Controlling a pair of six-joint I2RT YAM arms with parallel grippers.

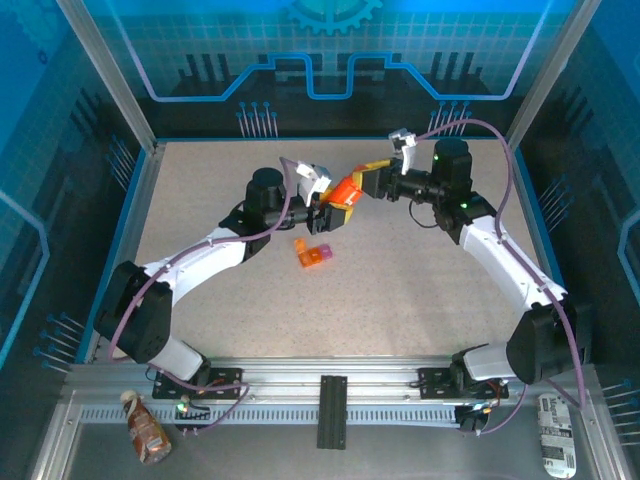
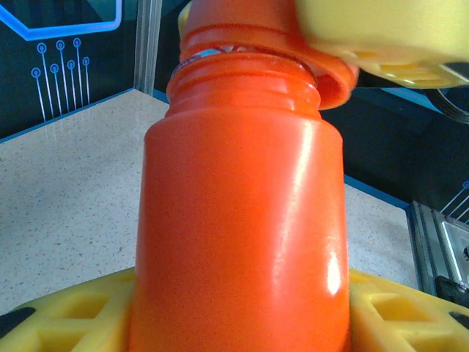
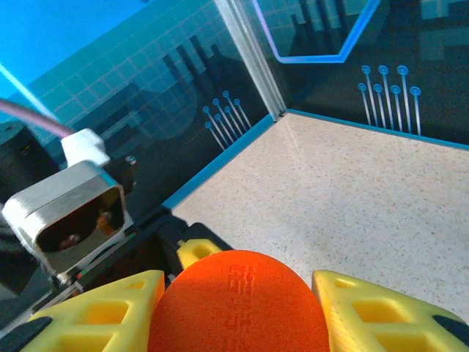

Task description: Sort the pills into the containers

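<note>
I need to release the orange cap with my right gripper on the bare table, out [image 1: 395, 248] past the small box's pink end.
An orange bottle [image 1: 343, 192] hangs tilted above the table's middle, and my left gripper [image 1: 332, 208] is shut on its body [image 2: 234, 220] between yellow fingers [image 2: 66, 315]. My right gripper [image 1: 368, 181] is shut on the bottle's orange cap [image 3: 234, 293], which sits askew at the threaded neck [image 2: 242, 81]. In the left wrist view the cap's rim [image 2: 335, 79] overhangs the neck under a right finger [image 2: 381, 29]. The containers [image 1: 312, 253], a small orange box with a pink end, lie flat on the table just in front of the bottle. The pills are hidden.
Blue enclosure walls [image 1: 330, 60] ring the speckled table [image 1: 420, 290]. An aluminium rail [image 1: 330, 375] runs along the near edge. A brown packet [image 1: 145, 428] and a white packet [image 1: 556, 445] lie outside the rail at the near corners.
</note>
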